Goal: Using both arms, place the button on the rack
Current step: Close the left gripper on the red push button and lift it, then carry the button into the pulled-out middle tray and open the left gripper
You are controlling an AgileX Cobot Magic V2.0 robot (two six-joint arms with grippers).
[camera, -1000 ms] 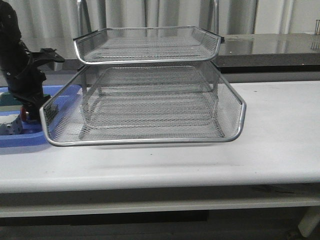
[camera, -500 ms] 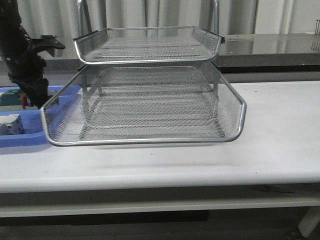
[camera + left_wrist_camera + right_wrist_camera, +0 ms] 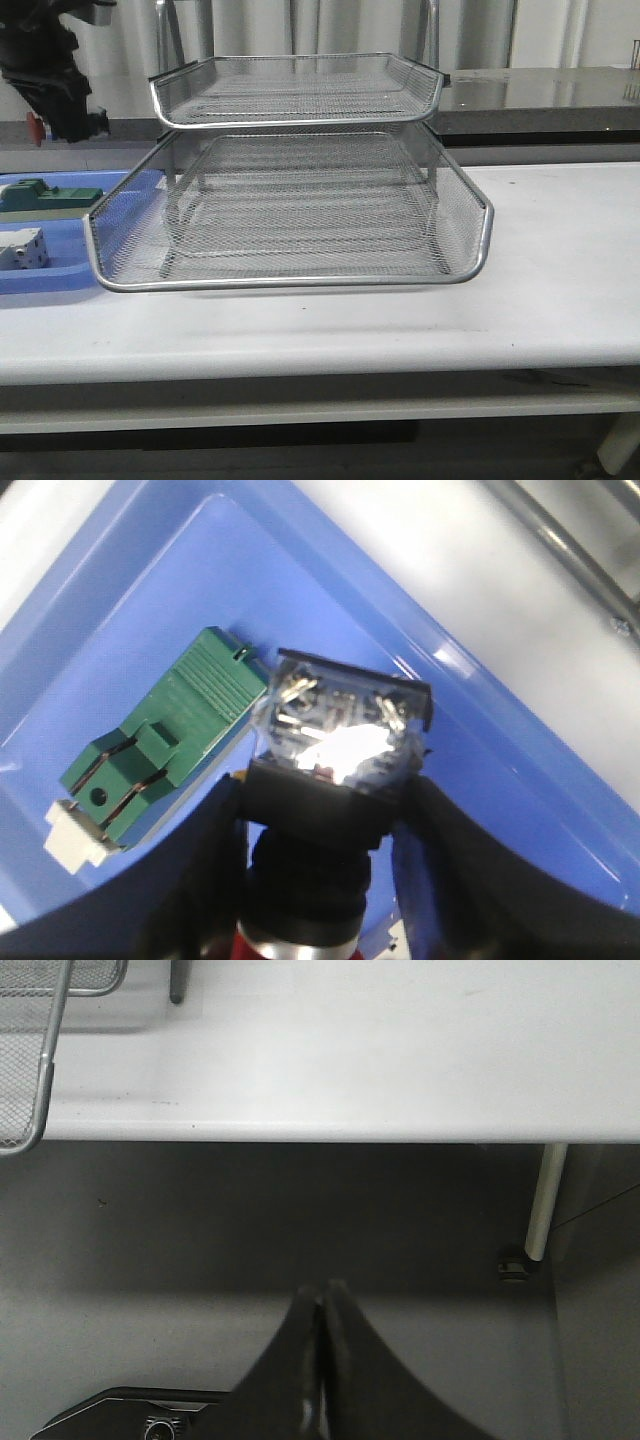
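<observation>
The button, now held about level with the lower tier, will be let go by my left gripper on the silver rack's lower mesh level (image 3: 270, 204), near its middle toward the blue tray.
The button (image 3: 318, 825) is held in my left gripper (image 3: 325, 792), the fingers (image 3: 200, 880) shut on its black body. Its glossy rear block points away and its red head sits near the wrist. In the front view the left gripper (image 3: 62, 108) hangs at the far left, looking as high as the rack's upper tier though really about level with the lower one, and a bit of the red button (image 3: 38, 128) shows below the gripper. The silver mesh rack (image 3: 290, 200) stands mid-table, to the right of that gripper. My right gripper (image 3: 322, 1292) is shut on nothing, out past the table's edge above the floor.
A blue tray (image 3: 60, 275) lies left of the rack, holding a green block (image 3: 40, 193) and a white terminal block (image 3: 22, 250). The green block (image 3: 165, 745) lies below the held button. A rack corner (image 3: 40, 1070) and a table leg (image 3: 540, 1205) show in the right wrist view.
My left arm has risen from the blue tray with the button, from tray level up to about the height of the rack's lower tier.
</observation>
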